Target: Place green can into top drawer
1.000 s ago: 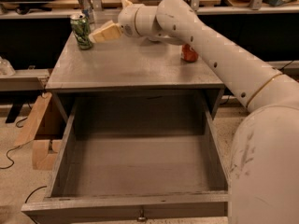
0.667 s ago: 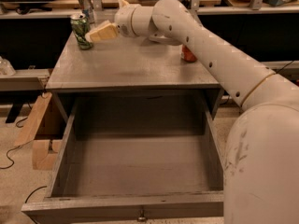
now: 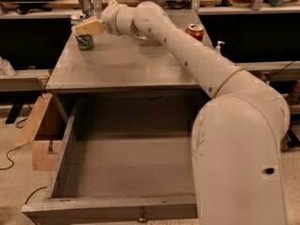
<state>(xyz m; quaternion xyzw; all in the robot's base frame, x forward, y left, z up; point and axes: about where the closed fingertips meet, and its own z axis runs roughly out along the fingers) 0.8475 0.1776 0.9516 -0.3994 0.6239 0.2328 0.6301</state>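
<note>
The green can is at the far corner of the grey cabinet top. My gripper needs to close on the upper part of the green can [image 3: 80,24].
The green can [image 3: 85,41] stands upright at the far left corner of the grey cabinet top [image 3: 126,64]. My gripper [image 3: 88,27] sits at the can's upper part and covers part of it below the rim from the right; the arm reaches to it across the top from the right. The top drawer [image 3: 63,156] is pulled fully out below the cabinet top, toward the camera. Its inside is bare. Its front panel [image 3: 108,211] has a small knob [image 3: 140,218] at the bottom edge of the view.
A red can [image 3: 194,30] stands at the far right corner of the cabinet top. A slim silver-blue can [image 3: 85,1] stands behind the green can. A small pump bottle [image 3: 219,46] is at the right edge. Cardboard [image 3: 40,130] leans by the drawer's left side.
My gripper has moved left, from just right of the green can to over its upper part. The can and the drawer have not moved.
</note>
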